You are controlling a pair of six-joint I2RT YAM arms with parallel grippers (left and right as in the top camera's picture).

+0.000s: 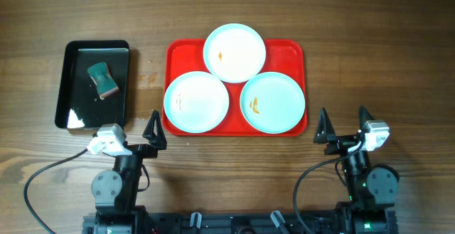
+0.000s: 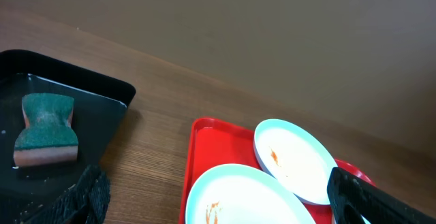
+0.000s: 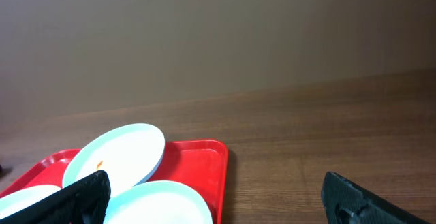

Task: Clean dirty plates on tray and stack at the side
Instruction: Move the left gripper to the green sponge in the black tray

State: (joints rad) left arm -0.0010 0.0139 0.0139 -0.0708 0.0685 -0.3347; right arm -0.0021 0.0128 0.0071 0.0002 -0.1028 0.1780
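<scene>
My left gripper should move to the green sponge in the black tray next and close on the sponge's narrow middle (image 1: 103,80) (image 2: 48,120).
Three pale blue-white plates lie on the red tray (image 1: 291,52): a back plate (image 1: 234,52), a front-left plate (image 1: 196,102) and a front-right plate (image 1: 273,102), each with small orange-brown smears. The back plate rests partly over the tray's back rim. My left gripper (image 1: 139,136) is open and empty, near the tray's front-left corner. My right gripper (image 1: 345,127) is open and empty, right of the tray. The left wrist view shows the tray (image 2: 204,149), the front-left plate (image 2: 238,193) and the back plate (image 2: 293,159). The right wrist view shows the tray (image 3: 201,159) and the back plate (image 3: 116,152).
A glossy black tray (image 1: 75,84) stands at the left, holding a green sponge (image 1: 104,79), which also shows in the left wrist view (image 2: 46,129). Bare wooden table lies right of the red tray and along the front edge.
</scene>
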